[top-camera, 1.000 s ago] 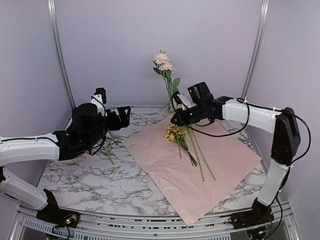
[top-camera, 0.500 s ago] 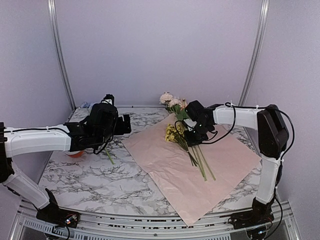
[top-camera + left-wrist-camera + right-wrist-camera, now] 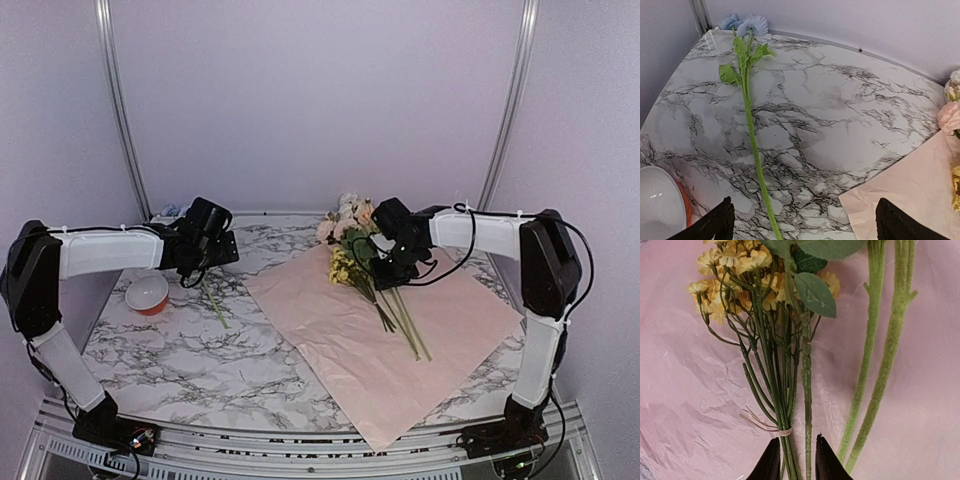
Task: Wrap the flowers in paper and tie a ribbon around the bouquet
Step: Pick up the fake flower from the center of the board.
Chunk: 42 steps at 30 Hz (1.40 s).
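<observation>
Next, I close my left gripper on the middle of the green stem (image 3: 205, 286) (image 3: 768, 202) of the blue flower, below its leaves and beside the bowl.
The flowers (image 3: 355, 262) lie on the pink paper (image 3: 420, 340): a yellow bunch (image 3: 730, 270) tied with a thin band, pale fuzzy stems (image 3: 875, 365) and peach blooms (image 3: 350, 215) at the far end. My right gripper (image 3: 387, 268) hovers low over them. Its jaws (image 3: 796, 460) are slightly open, with the bunch's stems and one single stem loose in the gap. A blue flower (image 3: 747, 24) with a long green stem (image 3: 752, 135) lies alone on the marble. My left gripper (image 3: 805, 225) hangs wide open above its lower end. No ribbon shows.
A white and orange bowl (image 3: 147, 293) stands on the marble table (image 3: 200, 370) at the left, close under my left arm. The paper's near corner (image 3: 375, 440) reaches the table's front edge. Walls and metal posts (image 3: 118, 110) close in the back.
My right gripper brought the peach flowers down from upright onto the paper beside the yellow bunch, and its jaws parted. My left arm stretched toward the back left, uncovering the bowl.
</observation>
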Tool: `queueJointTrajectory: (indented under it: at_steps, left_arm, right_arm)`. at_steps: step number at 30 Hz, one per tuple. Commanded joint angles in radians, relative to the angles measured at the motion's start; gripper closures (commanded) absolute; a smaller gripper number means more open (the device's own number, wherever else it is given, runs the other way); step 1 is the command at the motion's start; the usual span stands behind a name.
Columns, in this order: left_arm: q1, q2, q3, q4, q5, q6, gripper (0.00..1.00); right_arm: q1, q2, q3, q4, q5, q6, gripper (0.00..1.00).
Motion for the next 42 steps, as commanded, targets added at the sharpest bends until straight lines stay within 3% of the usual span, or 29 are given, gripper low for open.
queueJointTrajectory:
  at_steps: [1,6,15,19,23,27,28,35,42]
  left_arm:
    - [0.055,0.131,0.087,-0.142,0.027,-0.041,0.01]
    - [0.123,0.297,0.182,-0.225,0.041,-0.038,0.01]
    - [0.182,0.358,0.170,-0.222,0.070,-0.072,0.05]
    - [0.214,0.386,0.144,-0.158,0.233,-0.072,0.22]
    - [0.241,0.421,0.137,-0.116,0.328,-0.092,0.47]
    - [0.245,0.417,0.109,-0.082,0.369,-0.104,0.97]
    - [0.245,0.410,0.096,-0.075,0.372,-0.111,1.00]
    - [0.234,0.207,-0.092,0.085,0.306,-0.161,1.00]
    - [0.135,-0.073,-0.186,0.166,0.124,-0.041,1.00]
  right_arm:
    - [0.001,-0.075,0.035,0.004,0.012,0.007,0.76]
    - [0.022,-0.094,0.035,0.016,0.018,-0.015,0.76]
    - [0.055,-0.081,0.047,0.019,0.046,-0.047,0.76]
    - [0.057,-0.082,0.040,0.028,0.054,-0.054,0.76]
    - [0.057,-0.084,0.038,0.034,0.056,-0.066,0.76]
    - [0.059,-0.096,0.033,0.034,0.063,-0.072,0.76]
    - [0.059,-0.100,0.028,0.039,0.065,-0.074,0.76]
    - [0.063,-0.147,-0.010,0.060,0.067,-0.079,0.76]
    - [0.082,-0.260,-0.062,0.261,0.084,-0.126,0.75]
